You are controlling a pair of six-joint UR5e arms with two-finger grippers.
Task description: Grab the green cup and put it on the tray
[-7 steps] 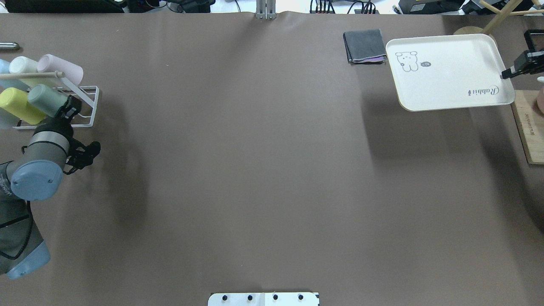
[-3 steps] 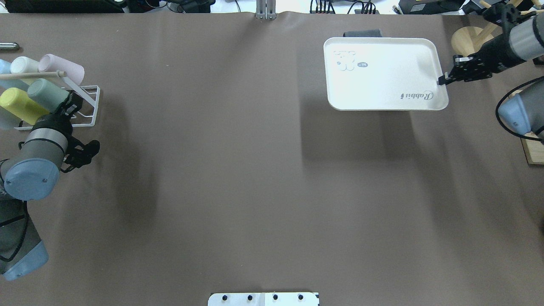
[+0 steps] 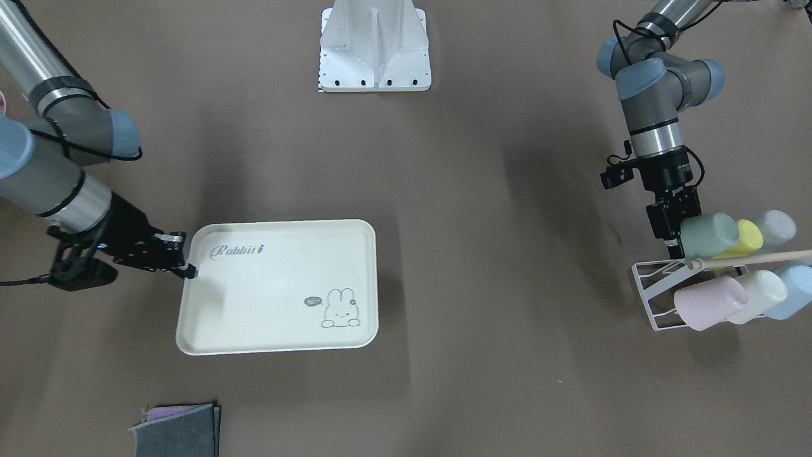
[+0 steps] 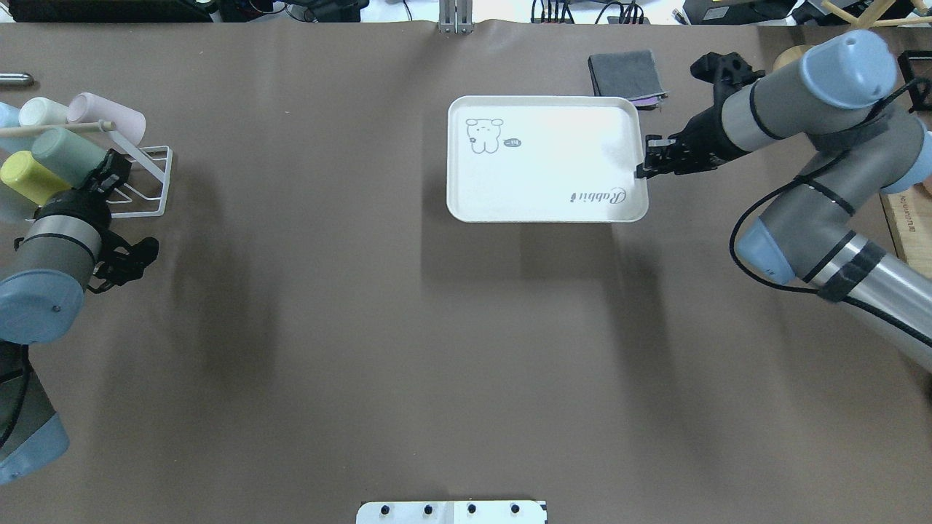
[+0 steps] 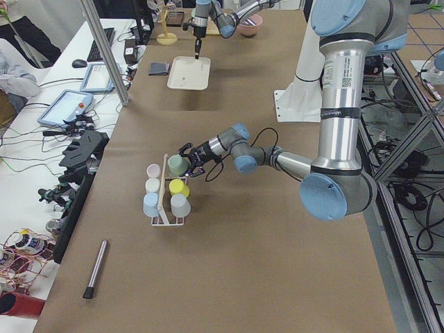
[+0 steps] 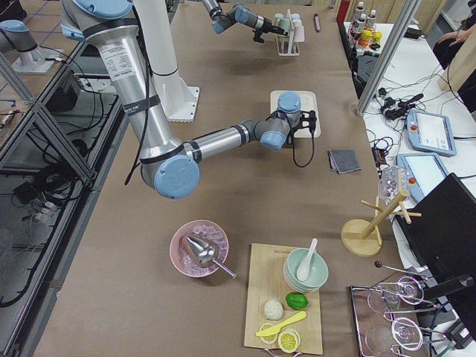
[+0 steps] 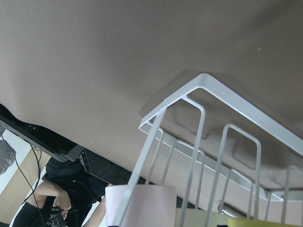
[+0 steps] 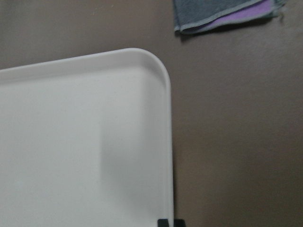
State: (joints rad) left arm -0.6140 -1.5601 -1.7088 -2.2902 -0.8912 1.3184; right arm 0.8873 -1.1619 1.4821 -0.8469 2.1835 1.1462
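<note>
My right gripper will set the cream tray, which hangs above the table now, down on the bare table straight out from the white mount (image 3: 377, 251) and let go.
The green cup (image 4: 64, 154) lies on its side at the white wire rack (image 4: 149, 185) on the far left, slightly raised. My left gripper (image 4: 107, 175) is shut on its rim; it also shows in the front view (image 3: 674, 230) next to the green cup (image 3: 709, 235). The cream tray (image 4: 542, 164) with the bunny drawing and "Rabbit" script hangs above the table at the back, right of centre. My right gripper (image 4: 644, 164) is shut on the middle of its right rim. The right wrist view shows the tray's corner (image 8: 85, 142).
Yellow (image 4: 25, 180), pink (image 4: 109, 116), cream (image 4: 42, 110) and pale blue cups lie on the rack under a wooden rod (image 4: 54, 129). A folded grey cloth (image 4: 626, 75) lies behind the tray. A wooden board (image 4: 910, 225) sits at the right edge.
My right gripper has carried the tray a long way left, from the right edge toward the table's middle. My left gripper has risen a little with the green cup.
</note>
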